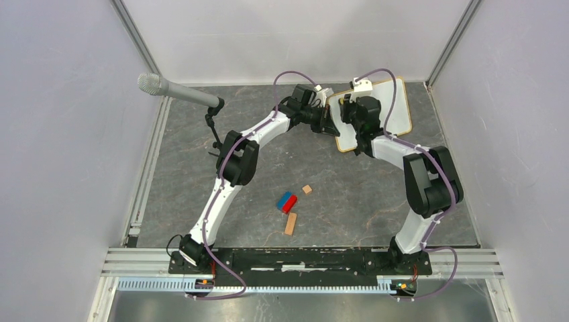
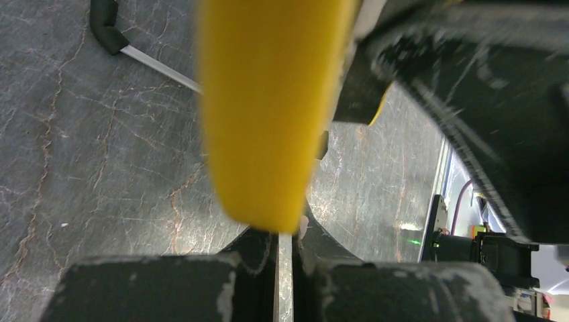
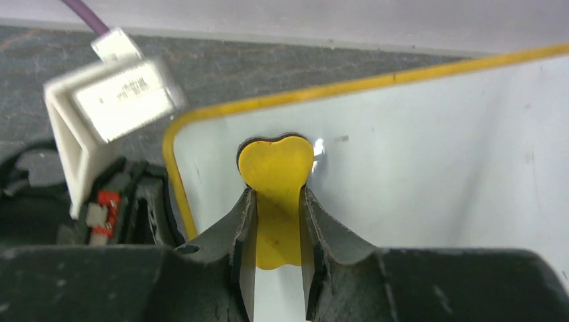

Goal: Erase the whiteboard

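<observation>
Next, I set the yellow eraser, which I hold at the whiteboard now, on the bare table [image 1: 343, 206] between the blue-and-red block and my right arm with my right gripper.
The whiteboard [image 1: 392, 111] lies tilted at the back right of the table, white with a thin tan-yellow frame. No writing shows on it in the right wrist view [image 3: 436, 168]. My right gripper [image 1: 349, 107] is over its left part, shut on a yellow bone-shaped eraser [image 3: 276, 164] that rests on the board surface between the jaws [image 3: 276, 194]. My left gripper [image 1: 331, 119] is at the board's left edge. In the left wrist view the blurred yellow frame [image 2: 268, 100] runs down into the nearly closed jaws [image 2: 285, 235].
A microphone [image 1: 178, 92] on a black stand [image 2: 107, 27] is at the back left. A blue-and-red block [image 1: 287, 202], a small wooden cube [image 1: 306, 189] and a wooden bar [image 1: 290, 223] lie mid-table. The left wrist's white camera box [image 3: 111, 100] sits close to the board's corner.
</observation>
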